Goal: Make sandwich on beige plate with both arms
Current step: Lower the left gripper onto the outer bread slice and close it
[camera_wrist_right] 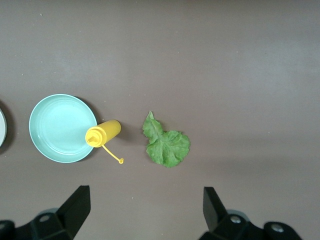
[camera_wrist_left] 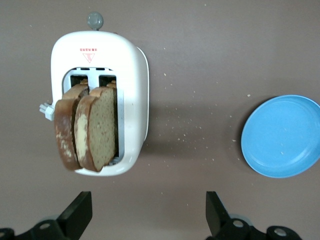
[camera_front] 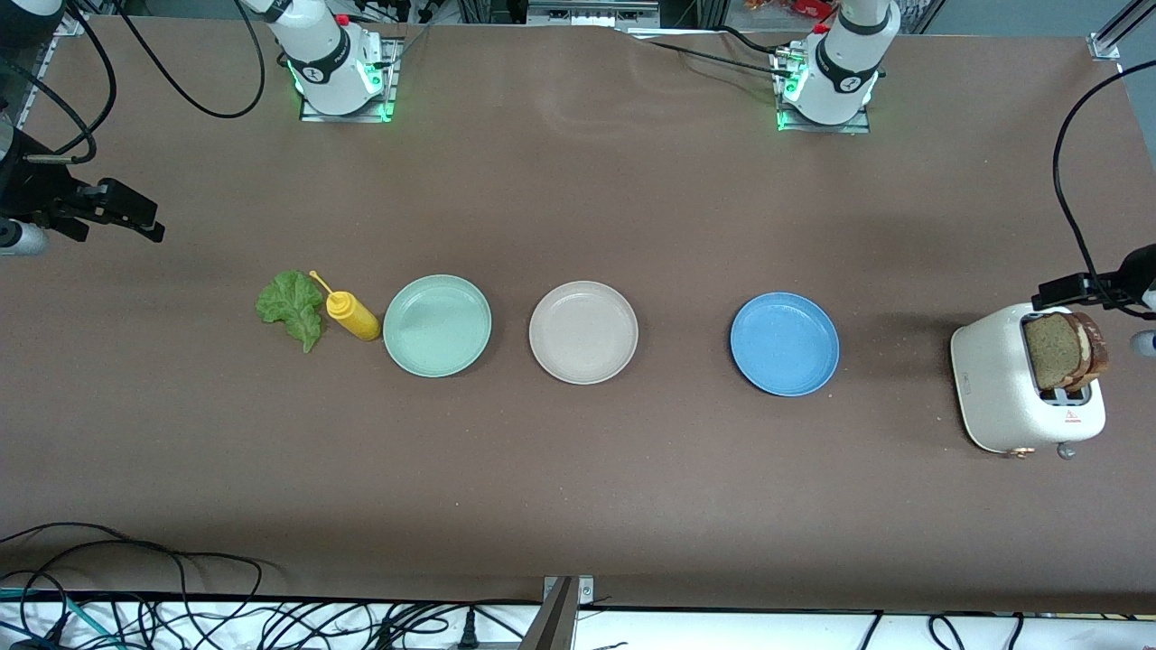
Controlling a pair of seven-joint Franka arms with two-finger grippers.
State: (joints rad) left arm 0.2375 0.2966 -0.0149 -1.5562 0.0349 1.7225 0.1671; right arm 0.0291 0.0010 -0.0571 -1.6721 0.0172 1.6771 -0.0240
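Observation:
I should close my left gripper on the top crust (camera_front: 1080,348) (camera_wrist_left: 84,134) of the slice of bread in the toaster that stands nearer the blue plate.
The beige plate (camera_front: 583,331) lies empty in the middle of the table. Two brown bread slices (camera_front: 1070,350) stand in a white toaster (camera_front: 993,379) at the left arm's end; they also show in the left wrist view (camera_wrist_left: 97,127). A green lettuce leaf (camera_front: 291,307) lies flat at the right arm's end and shows in the right wrist view (camera_wrist_right: 167,145). My left gripper (camera_front: 1052,293) (camera_wrist_left: 149,212) is open and empty, up over the table beside the toaster. My right gripper (camera_front: 135,217) (camera_wrist_right: 146,210) is open and empty, high over the table beside the lettuce.
A yellow squeeze bottle (camera_front: 352,316) lies between the lettuce and a mint-green plate (camera_front: 437,325). A blue plate (camera_front: 784,343) lies between the beige plate and the toaster. Crumbs dot the cloth by the toaster. Cables trail along the table edge nearest the front camera.

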